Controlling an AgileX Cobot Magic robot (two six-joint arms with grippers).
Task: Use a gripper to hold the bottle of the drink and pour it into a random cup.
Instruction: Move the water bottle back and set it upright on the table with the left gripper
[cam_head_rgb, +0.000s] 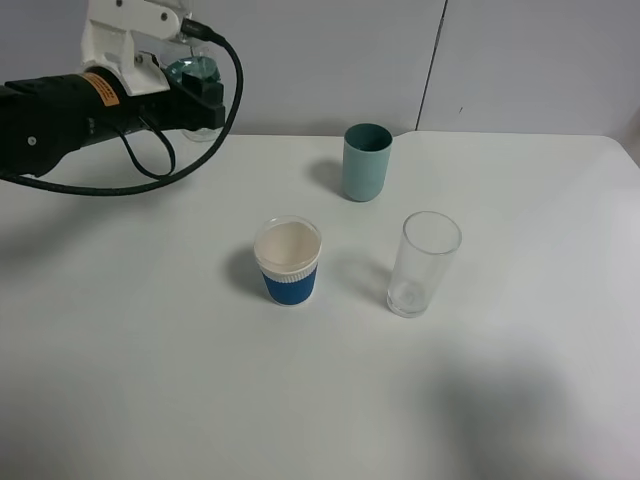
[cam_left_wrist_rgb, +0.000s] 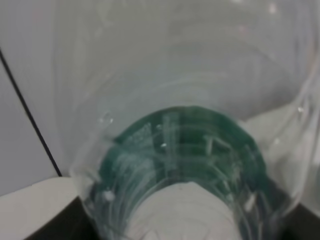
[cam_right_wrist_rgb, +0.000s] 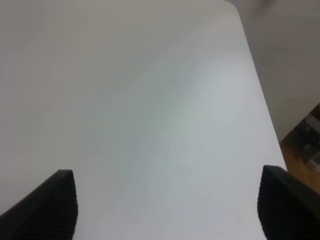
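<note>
The robot's left gripper should release the bottle on the bare table (cam_head_rgb: 239, 216) just behind the white cup with the blue sleeve.
In the exterior high view my left gripper (cam_head_rgb: 196, 96) hangs in the air over the table's far left corner, shut on the bottle of the drink (cam_head_rgb: 193, 72). The bottle is clear with a dark green label band. It fills the left wrist view (cam_left_wrist_rgb: 180, 150) between the black fingers (cam_left_wrist_rgb: 60, 227). The teal-green cup (cam_head_rgb: 366, 161) stands upright at the back middle of the table, well to the right of the bottle. My right gripper (cam_right_wrist_rgb: 167, 205) shows only in its wrist view. It is open over bare white table, and nothing lies between its fingertips (cam_right_wrist_rgb: 50, 202).
A white cup with a blue sleeve (cam_head_rgb: 289, 261) stands in the middle of the white table (cam_head_rgb: 150, 380). To its right is a clear glass tumbler (cam_head_rgb: 422, 263). In the right wrist view the table edge (cam_right_wrist_rgb: 260, 100) runs beside the right gripper.
</note>
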